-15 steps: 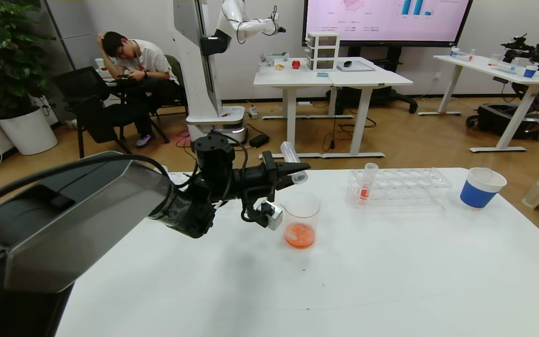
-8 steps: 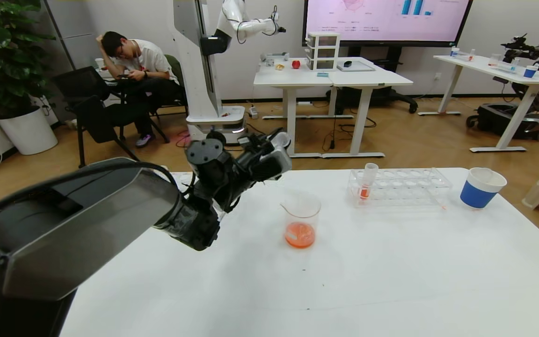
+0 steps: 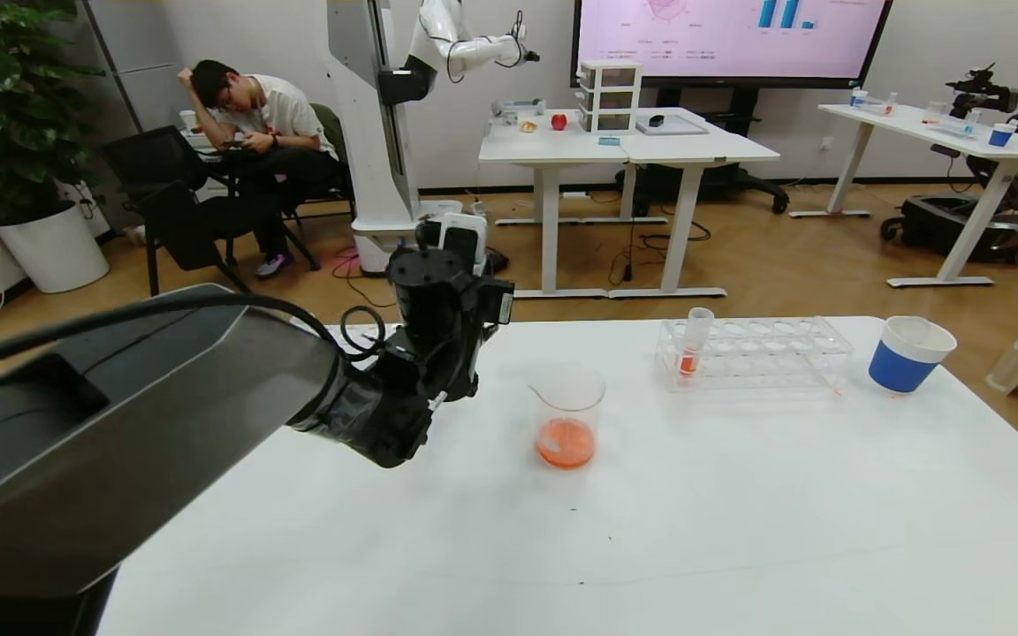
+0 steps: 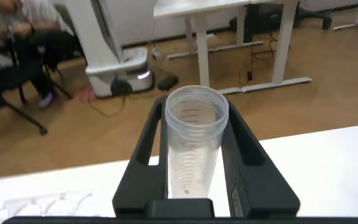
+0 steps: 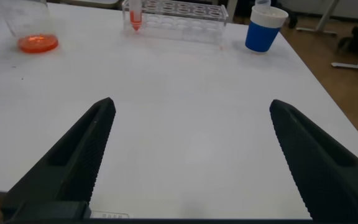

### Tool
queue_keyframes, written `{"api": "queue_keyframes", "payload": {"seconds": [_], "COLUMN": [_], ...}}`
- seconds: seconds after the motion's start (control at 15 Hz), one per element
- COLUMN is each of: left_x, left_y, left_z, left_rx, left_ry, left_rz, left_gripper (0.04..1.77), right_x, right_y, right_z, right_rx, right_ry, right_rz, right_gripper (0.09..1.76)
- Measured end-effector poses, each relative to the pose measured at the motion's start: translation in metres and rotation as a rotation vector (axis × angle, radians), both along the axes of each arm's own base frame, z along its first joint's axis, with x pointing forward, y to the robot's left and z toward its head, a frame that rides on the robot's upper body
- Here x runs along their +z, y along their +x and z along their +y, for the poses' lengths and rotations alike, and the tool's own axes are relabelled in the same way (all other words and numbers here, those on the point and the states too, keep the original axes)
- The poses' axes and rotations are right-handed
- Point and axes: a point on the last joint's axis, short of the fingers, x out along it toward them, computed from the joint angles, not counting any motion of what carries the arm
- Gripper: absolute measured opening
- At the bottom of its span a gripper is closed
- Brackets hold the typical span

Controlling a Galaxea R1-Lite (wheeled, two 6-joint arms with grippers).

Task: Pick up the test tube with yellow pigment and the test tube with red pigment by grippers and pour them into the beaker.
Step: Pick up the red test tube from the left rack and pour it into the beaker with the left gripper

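Observation:
Next, my left gripper releases the empty test tube, setting it free near the table's far corner [image 3: 209, 369] behind my grey arm.
My left gripper [image 4: 194, 112] is shut on a clear, empty test tube [image 4: 191, 155] with only a tiny red speck inside; no yellow liquid shows. In the head view the left gripper [image 3: 459, 246] is raised left of the beaker [image 3: 568, 408], pointing away, and the tube is hidden behind it. The beaker holds orange liquid and also shows in the right wrist view [image 5: 36, 38]. A test tube with red pigment [image 3: 693, 346] stands in the clear rack [image 3: 765, 353]. My right gripper [image 5: 191, 106] is open and empty over the near table.
A blue-and-white paper cup [image 3: 908, 355] stands right of the rack, near the table's [image 3: 650, 530] right edge. Beyond the table are other desks, a white robot and a seated person.
My left gripper has swung up and back to the left, away from above the beaker, and turned to point away. The tube stays in its grip. The beaker and rack have not moved.

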Motion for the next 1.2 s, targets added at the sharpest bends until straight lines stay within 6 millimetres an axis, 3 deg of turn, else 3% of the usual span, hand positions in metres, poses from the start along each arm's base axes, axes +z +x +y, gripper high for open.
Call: {"api": "queue_keyframes", "payload": {"seconds": [0.13, 0.4, 0.53, 0.8, 1.2], "left_x": [0.01, 0.035, 0.045, 0.056, 0.066], "left_y": [0.0, -0.003, 0.001, 0.011, 0.002], "left_z": [0.005, 0.017, 0.037, 0.119, 0.255], "left_rx": [0.036, 0.057, 0.088, 0.21, 0.344], "left_ry": [-0.1, -0.145, -0.158, -0.155, -0.181], "left_rz": [0.088, 0.057, 0.039, 0.029, 0.016], "left_gripper": [0.52, 0.52, 0.52, 0.52, 0.52], "right_x": [0.0, 0.0, 0.0, 0.0, 0.0], "right_y": [0.0, 0.0, 0.0, 0.0, 0.0], "right_z": [0.0, 0.0, 0.0, 0.0, 0.0], "right_rx": [0.0, 0.0, 0.0, 0.0, 0.0], "right_ry": [0.0, 0.0, 0.0, 0.0, 0.0], "right_rz": [0.0, 0.0, 0.0, 0.0, 0.0], "right_gripper": [1.73, 1.73, 1.73, 1.73, 1.73]}}
